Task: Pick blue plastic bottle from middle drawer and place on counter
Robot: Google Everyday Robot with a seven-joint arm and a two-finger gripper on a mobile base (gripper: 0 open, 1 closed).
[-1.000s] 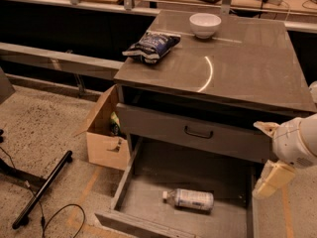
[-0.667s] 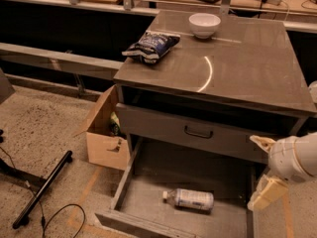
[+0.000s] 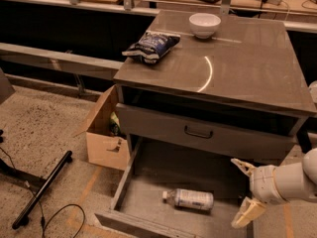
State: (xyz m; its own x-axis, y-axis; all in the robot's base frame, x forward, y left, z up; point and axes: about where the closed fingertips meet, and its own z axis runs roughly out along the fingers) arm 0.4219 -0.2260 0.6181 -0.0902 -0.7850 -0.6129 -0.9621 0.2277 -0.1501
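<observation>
Next, my gripper should go to the blue plastic bottle's bottom end (image 3: 205,200), opposite its white cap, and close there.
The blue plastic bottle (image 3: 189,199) lies on its side on the floor of the open middle drawer (image 3: 148,182), white cap pointing left. My gripper (image 3: 244,191) comes in from the right on a white arm, just right of the bottle and slightly above the drawer's right side. Its two cream fingers are spread apart and hold nothing. The counter (image 3: 247,58) is the glossy grey-brown cabinet top above the drawer.
A dark blue snack bag (image 3: 151,45) and a white bowl (image 3: 204,24) sit on the counter's far left part. A closed drawer front with a black handle (image 3: 198,132) is above the open drawer. A cardboard box (image 3: 105,133) stands left of the cabinet. Black cables and a bar (image 3: 42,190) lie on the floor.
My gripper has moved left and down, closer to the bottle in the drawer. The bottle has not moved.
</observation>
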